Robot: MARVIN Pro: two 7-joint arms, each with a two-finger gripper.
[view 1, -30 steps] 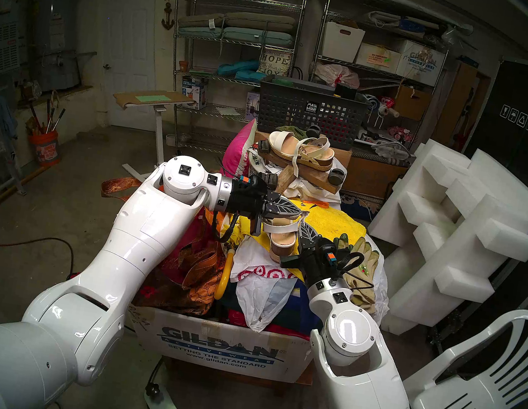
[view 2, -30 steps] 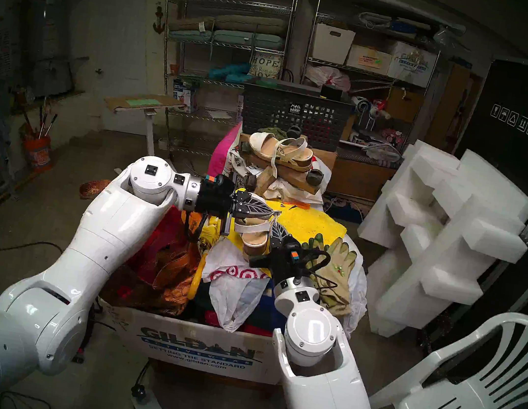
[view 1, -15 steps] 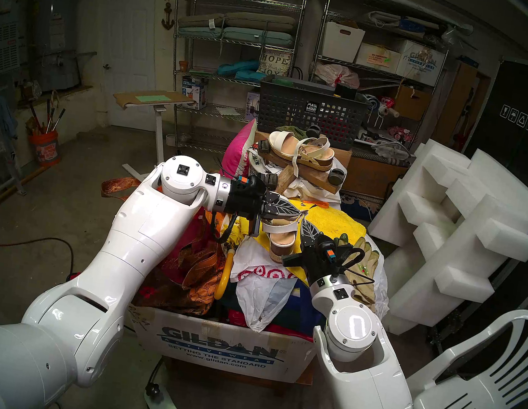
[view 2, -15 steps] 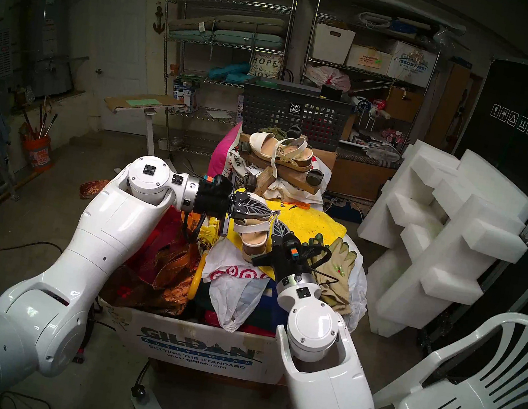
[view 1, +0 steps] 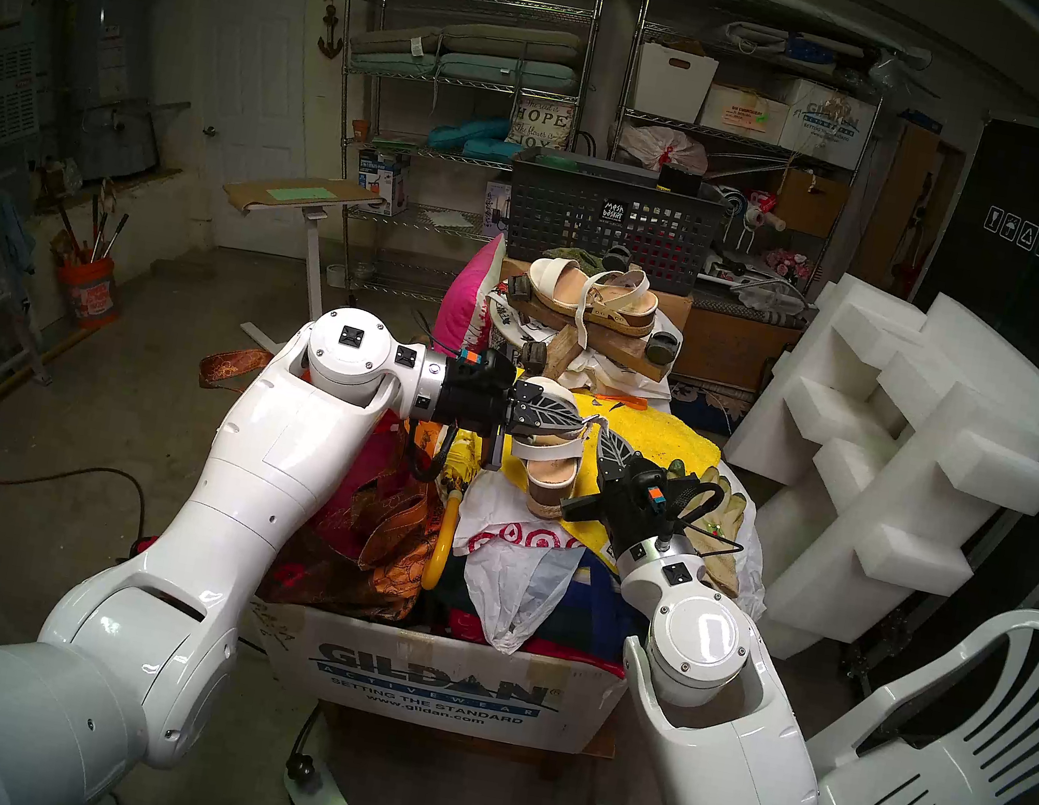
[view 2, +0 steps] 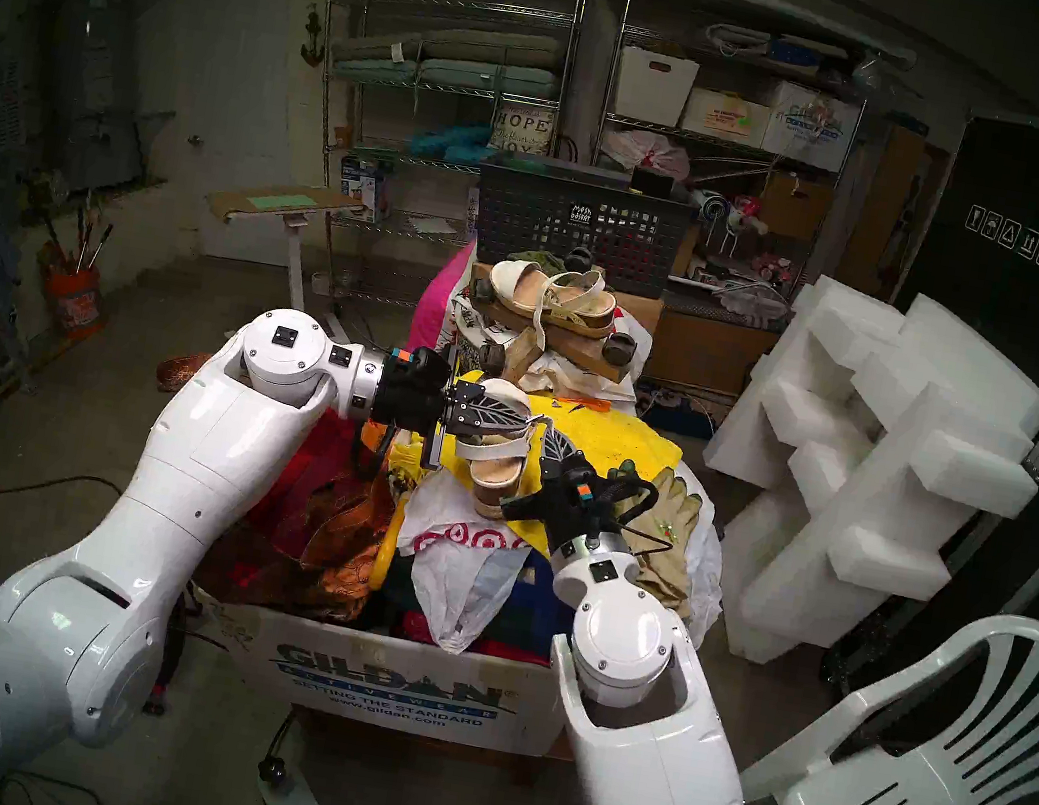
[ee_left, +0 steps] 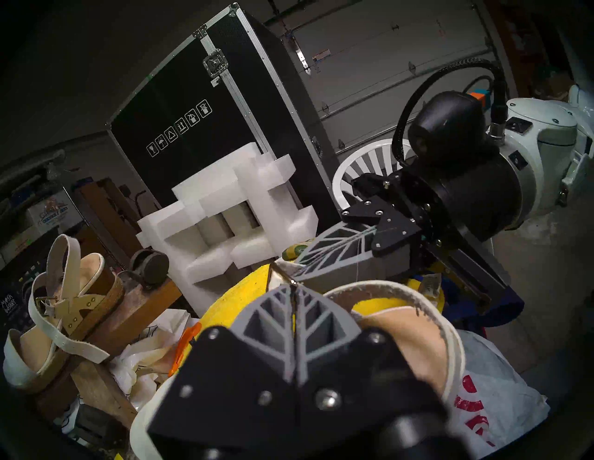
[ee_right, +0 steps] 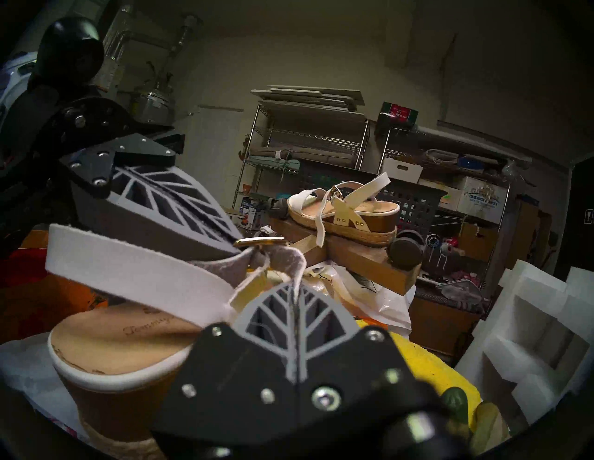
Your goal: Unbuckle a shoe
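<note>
The loose end of the strap bows up between the gold buckle and my right gripper, so I should open my right gripper and take the strap (ee_right: 276,247) beside the buckle.
The shoe (view 1: 550,472) is a white-strapped wedge sandal with a tan insole (ee_right: 122,337), and it stands on the pile in the box. My left gripper (view 1: 587,428) comes in from the left above the shoe (view 2: 493,465). It is shut on the gold buckle (ee_right: 260,241) of the thin ankle strap, as the right wrist view shows (ee_left: 293,287). My right gripper (view 1: 601,434) reaches in from the front right and is shut on the strap's free end (ee_right: 293,286). The two sets of fingertips nearly touch. The shoe's heel (ee_left: 405,327) lies below the left fingers.
A second, matching wedge sandal (view 1: 587,301) sits on a wooden dolly behind. The shoe rests on a yellow towel (view 1: 660,441) in a full Gildan box (view 1: 432,683), with gloves (view 1: 718,498) to the right. Foam blocks (view 1: 904,439) and a white chair (view 1: 954,766) stand on the right.
My left arm has moved only slightly to the left, taking the buckle with it, and the shoe has hardly moved. My right wrist has shifted a little to the right. Both grippers stayed shut.
</note>
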